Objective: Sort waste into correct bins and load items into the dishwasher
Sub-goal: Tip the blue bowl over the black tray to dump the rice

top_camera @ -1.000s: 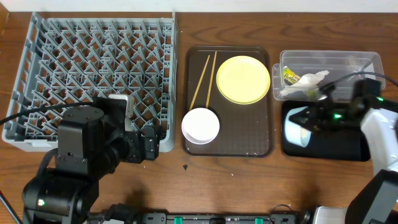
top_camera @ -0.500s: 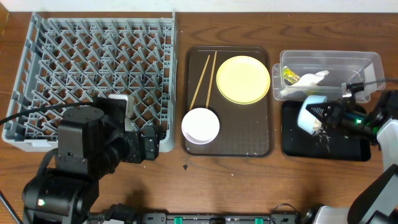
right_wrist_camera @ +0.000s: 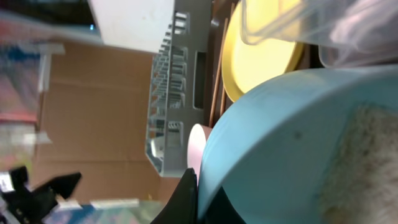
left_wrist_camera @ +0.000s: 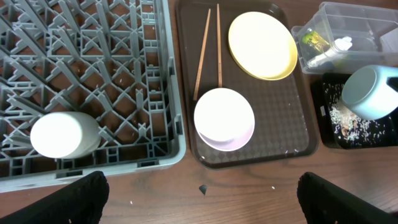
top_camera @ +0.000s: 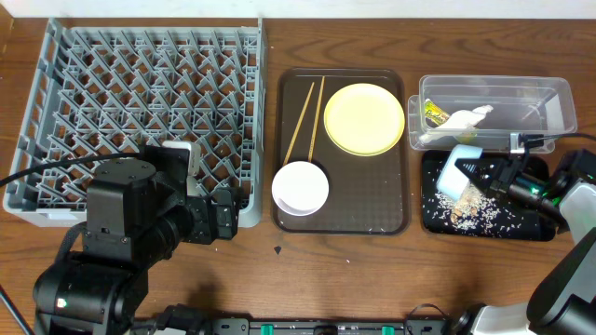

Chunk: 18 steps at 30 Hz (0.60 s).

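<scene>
I need to use my right gripper to set down the light blue bowl on the brown tray point(top_camera: 371, 188) next to the white-pinkish bowl.
My right gripper point(top_camera: 495, 177) is shut on the rim of the light blue bowl point(top_camera: 458, 171) and holds it tipped over the black tray point(top_camera: 538, 229). Rice scraps point(top_camera: 477, 210) lie scattered on the tray; some cling inside the bowl point(right_wrist_camera: 280, 143). The clear tub point(top_camera: 549, 93) holds the green-yellow wrapper point(top_camera: 432, 113) and white napkin point(top_camera: 462, 120). The yellow plate point(top_camera: 363, 118), chopsticks point(top_camera: 304, 119) and white-pinkish bowl point(top_camera: 300, 188) sit on the brown tray point(top_camera: 382, 209). My left gripper point(left_wrist_camera: 199, 199) is open and empty above the table in front of the grey rack point(top_camera: 140, 93). A white cup point(left_wrist_camera: 62, 134) stands in the rack.
The left arm's bulk point(top_camera: 121, 223) covers the rack's front edge in the overhead view. A small dark speck point(left_wrist_camera: 202, 188) and a few rice grains lie on the wooden table in front of the brown tray.
My right gripper has tipped the blue bowl further over the black tray, and rice has spilled out onto the tray. The left arm has not moved.
</scene>
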Available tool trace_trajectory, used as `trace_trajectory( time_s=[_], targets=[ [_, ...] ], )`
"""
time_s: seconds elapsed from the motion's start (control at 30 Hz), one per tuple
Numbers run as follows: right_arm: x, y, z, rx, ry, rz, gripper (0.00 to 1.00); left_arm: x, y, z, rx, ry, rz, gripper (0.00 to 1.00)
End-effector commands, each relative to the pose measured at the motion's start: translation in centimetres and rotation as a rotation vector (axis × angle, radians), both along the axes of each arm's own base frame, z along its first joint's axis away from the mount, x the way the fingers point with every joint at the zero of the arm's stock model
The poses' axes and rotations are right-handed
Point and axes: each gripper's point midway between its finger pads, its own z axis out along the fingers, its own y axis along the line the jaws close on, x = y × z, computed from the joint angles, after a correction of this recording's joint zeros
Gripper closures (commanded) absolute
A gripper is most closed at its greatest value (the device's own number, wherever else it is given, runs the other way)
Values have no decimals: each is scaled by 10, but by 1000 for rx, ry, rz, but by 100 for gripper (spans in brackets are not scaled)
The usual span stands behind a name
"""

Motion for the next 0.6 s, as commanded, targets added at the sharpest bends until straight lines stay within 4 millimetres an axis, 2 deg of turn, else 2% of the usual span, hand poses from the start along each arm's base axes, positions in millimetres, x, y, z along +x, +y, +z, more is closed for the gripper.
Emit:
trace_trajectory(
  time_s=[0.0,0.03,0.07,0.1,0.13,0.17,0.2,0.23,0.27,0.33,0.37,0.43,0.47,0.5,0.53,0.57],
  targets=[
    [-9,2,20,105,-4,-15,99,1,1,7,4,-22,-2,2],
    [-9,1,18,62,-37,-5,99,1,1,7,4,-22,-2,2],
    [-8,-6,1,-47,-4,-11,99,1,1,7,5,-22,-1,2],
    [-8,-16,-20,-112,141,-61,99,1,1,7,4,-22,-2,2],
    [-11,-18,-25,-70,257,-104,99,1,1,7,4,-22,-2,2],
    [-12,-11,-11,-5,201,-80,99,1,1,7,5,-22,-2,2],
    [-11,-3,11,53,55,-37,99,1,1,7,4,-22,-2,2],
    [-12,0,25,70,-54,-12,99,1,1,7,4,-22,-2,2],
    [-11,-1,24,45,-73,-9,99,1,1,7,4,-22,-2,2],
    [-10,-10,5,0,69,-53,99,1,1,7,4,-22,-2,2],
    [-12,-8,9,36,79,-55,99,1,1,7,4,-22,-2,2],
    [-14,-3,24,30,-56,-19,99,1,1,7,5,-22,-1,2],
    [-14,-5,17,-26,-57,-16,99,1,1,7,4,-22,-2,2],
    [-13,-10,6,-19,76,-57,99,1,1,7,4,-22,-2,2],
    [-15,-5,17,62,85,-57,99,1,1,7,4,-22,-2,2],
    [-16,1,35,119,-6,-35,99,1,1,7,4,-22,-2,2]
  ],
)
